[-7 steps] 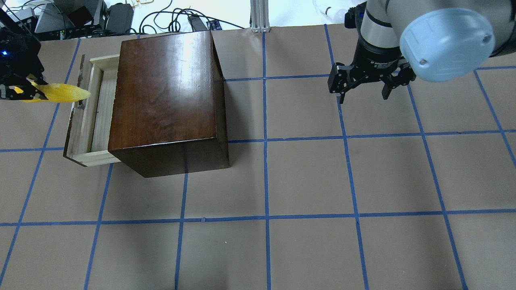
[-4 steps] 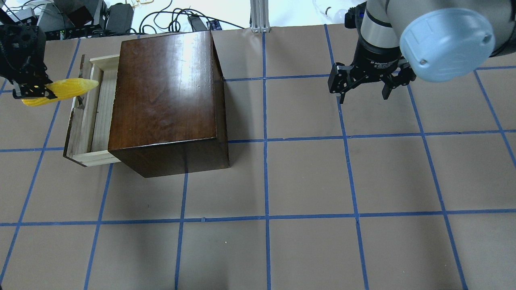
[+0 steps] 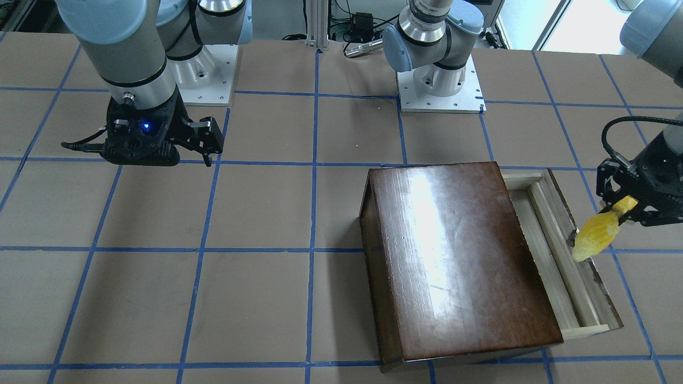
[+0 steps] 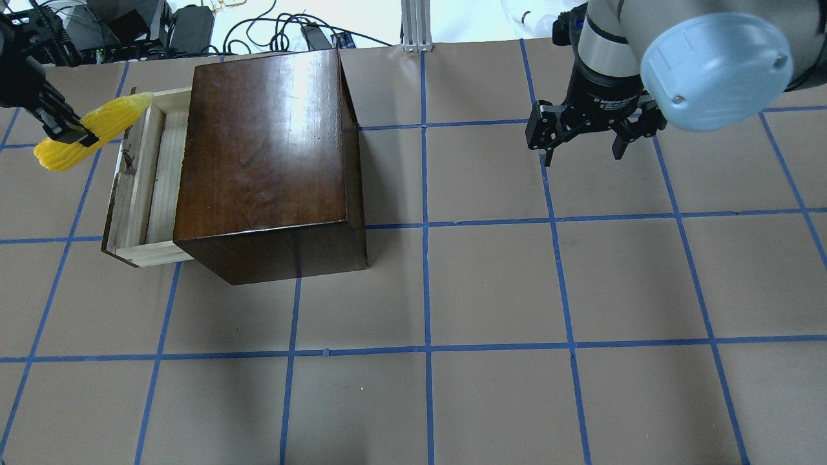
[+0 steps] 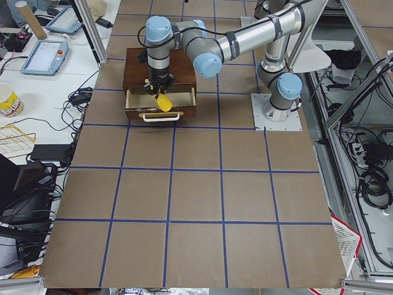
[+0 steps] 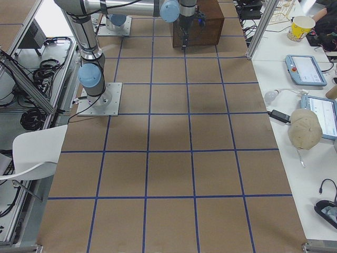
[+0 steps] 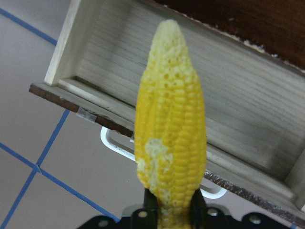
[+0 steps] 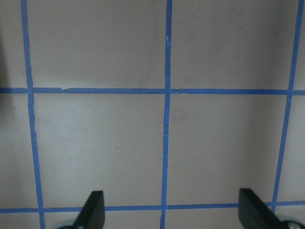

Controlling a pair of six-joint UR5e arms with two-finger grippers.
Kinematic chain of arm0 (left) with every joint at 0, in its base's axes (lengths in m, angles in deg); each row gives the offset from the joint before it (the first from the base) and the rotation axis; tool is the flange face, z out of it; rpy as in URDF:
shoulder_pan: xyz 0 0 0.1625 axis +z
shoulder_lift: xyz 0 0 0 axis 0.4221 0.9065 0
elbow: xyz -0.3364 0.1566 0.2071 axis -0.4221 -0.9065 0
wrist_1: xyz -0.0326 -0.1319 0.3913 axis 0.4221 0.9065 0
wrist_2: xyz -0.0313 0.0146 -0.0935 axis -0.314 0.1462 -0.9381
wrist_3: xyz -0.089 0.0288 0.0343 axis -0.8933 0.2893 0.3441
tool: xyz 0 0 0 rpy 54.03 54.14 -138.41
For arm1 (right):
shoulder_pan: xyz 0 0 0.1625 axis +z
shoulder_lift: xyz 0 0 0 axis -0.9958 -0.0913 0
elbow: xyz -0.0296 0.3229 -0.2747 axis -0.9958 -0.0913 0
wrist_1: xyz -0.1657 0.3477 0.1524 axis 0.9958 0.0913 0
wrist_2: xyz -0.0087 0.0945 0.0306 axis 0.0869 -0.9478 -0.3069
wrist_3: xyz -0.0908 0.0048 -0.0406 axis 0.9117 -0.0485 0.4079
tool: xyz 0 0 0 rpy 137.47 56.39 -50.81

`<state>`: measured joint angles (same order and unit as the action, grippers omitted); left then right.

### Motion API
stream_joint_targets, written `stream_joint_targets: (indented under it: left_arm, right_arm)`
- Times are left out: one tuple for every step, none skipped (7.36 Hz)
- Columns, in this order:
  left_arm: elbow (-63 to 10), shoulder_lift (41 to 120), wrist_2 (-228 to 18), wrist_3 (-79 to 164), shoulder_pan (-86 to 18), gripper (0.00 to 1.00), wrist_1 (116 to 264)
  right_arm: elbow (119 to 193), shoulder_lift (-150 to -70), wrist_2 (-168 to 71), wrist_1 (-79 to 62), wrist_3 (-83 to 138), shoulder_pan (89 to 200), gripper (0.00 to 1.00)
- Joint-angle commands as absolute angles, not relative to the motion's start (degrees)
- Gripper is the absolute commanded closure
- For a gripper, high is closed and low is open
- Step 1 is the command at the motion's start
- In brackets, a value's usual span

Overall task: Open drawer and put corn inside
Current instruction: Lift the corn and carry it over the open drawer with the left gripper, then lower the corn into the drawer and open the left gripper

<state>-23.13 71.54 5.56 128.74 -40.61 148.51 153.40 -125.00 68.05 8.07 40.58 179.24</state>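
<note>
My left gripper should release the corn so that it rests on the drawer's pale bottom (image 3: 539, 246) (image 7: 183, 98), in between the drawer's front panel and the box.
The drawer (image 4: 139, 194) of pale wood stands pulled out of the glossy dark-brown box (image 4: 265, 155); it also shows in the front view (image 3: 555, 256) and the left wrist view (image 7: 248, 95). My left gripper (image 4: 64, 129) is shut on the thick end of the yellow corn (image 4: 116, 111) and holds it in the air. The corn (image 7: 171, 138) crosses above the drawer's dark front panel, its pale tip over the open tray. In the front view the corn (image 3: 596, 237) hangs at the drawer's outer edge. My right gripper (image 4: 581, 155) is open and empty, far off to the right.
The drawer's white handle (image 7: 114, 143) sticks out below the corn. The table is brown paper with a blue tape grid (image 4: 426, 349). Cables and equipment (image 4: 129, 26) lie beyond the table's far edge, near the left arm.
My left gripper has moved toward the table's far side and turned. The corn now slants, its tip near the drawer's far corner. The right arm has not moved.
</note>
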Motion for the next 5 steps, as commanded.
stream_joint_targets:
  left_arm:
    - [-23.33, 71.64, 5.71, 109.38, -42.17, 1.0, 148.34]
    - [-23.33, 71.47, 5.89, 100.05, -43.14, 1.0, 148.26]
    - [-23.51, 71.9, 7.02, 96.39, -43.58, 1.0, 148.61]
    - [-23.68, 72.34, 6.86, 89.92, -43.85, 1.0, 148.78]
    - [-23.86, 72.69, 6.77, 85.68, -44.11, 1.0, 148.87]
  right_arm:
    - [153.4, -125.0, 68.05, 8.07, 40.59, 179.24, 0.0]
    - [153.4, -125.0, 68.05, 8.07, 40.59, 179.24, 0.0]
    - [153.4, -125.0, 68.05, 8.07, 40.59, 179.24, 0.0]
    - [153.4, -125.0, 68.05, 8.07, 40.59, 179.24, 0.0]
    - [153.4, -125.0, 68.05, 8.07, 40.59, 179.24, 0.0]
